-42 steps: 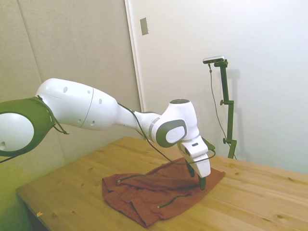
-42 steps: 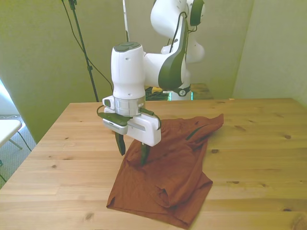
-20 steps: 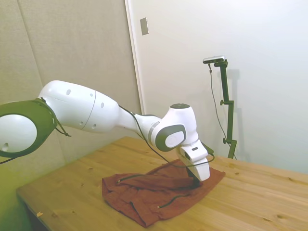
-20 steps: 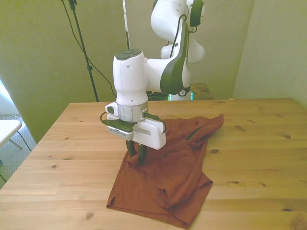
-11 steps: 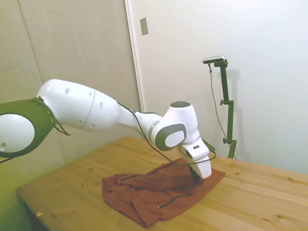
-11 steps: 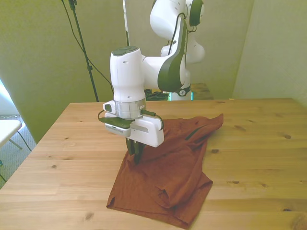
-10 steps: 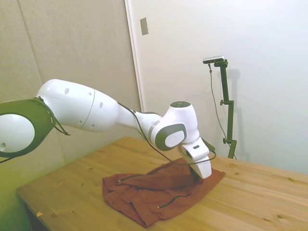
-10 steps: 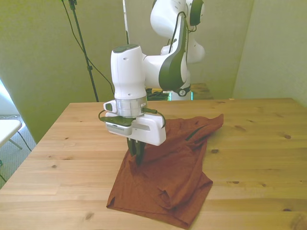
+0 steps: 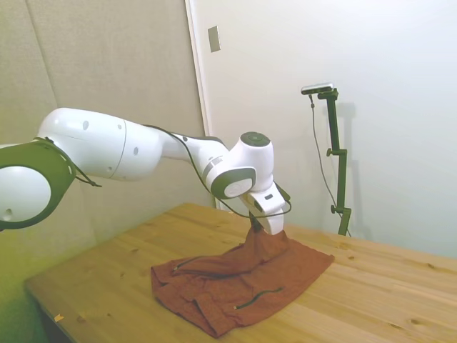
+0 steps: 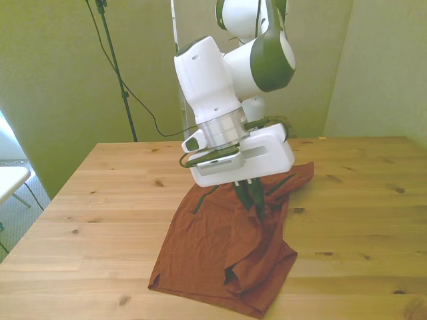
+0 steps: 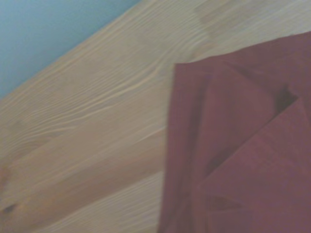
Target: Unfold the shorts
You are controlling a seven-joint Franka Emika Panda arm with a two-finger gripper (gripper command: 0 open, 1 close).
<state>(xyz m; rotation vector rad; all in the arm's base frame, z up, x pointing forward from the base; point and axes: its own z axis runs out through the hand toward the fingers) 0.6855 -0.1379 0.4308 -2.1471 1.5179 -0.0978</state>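
Observation:
The robot's gripper will release the fold of the shorts on the bare wood (image 9: 215, 234) (image 11: 34, 222) toward the far corner of the table.
The rust-brown shorts (image 9: 228, 289) lie crumpled on the wooden table (image 9: 378, 300), with dark zipper lines showing on the near folds. My gripper (image 9: 261, 233) is shut on a fold of the shorts and holds it a little above the table, so the cloth rises in a peak. In the front view the gripper (image 10: 254, 202) pinches the upper layer of the shorts (image 10: 210, 250) near their right side, tilted toward the front view's right. The wrist view shows a folded corner of the shorts (image 11: 243, 145) on bare wood (image 11: 97, 121).
The shorts' lower hem lies close to the table's near edge (image 10: 200, 310) in the front view. Bare wood spreads to the front view's left (image 10: 100, 200) and right (image 10: 360, 200). A white object (image 10: 8, 179) stands off the table at the front view's left.
The fingers came down open onto the shorts and shut on a fold. The gripper then rose and swung toward the front view's right, lifting the cloth with it.

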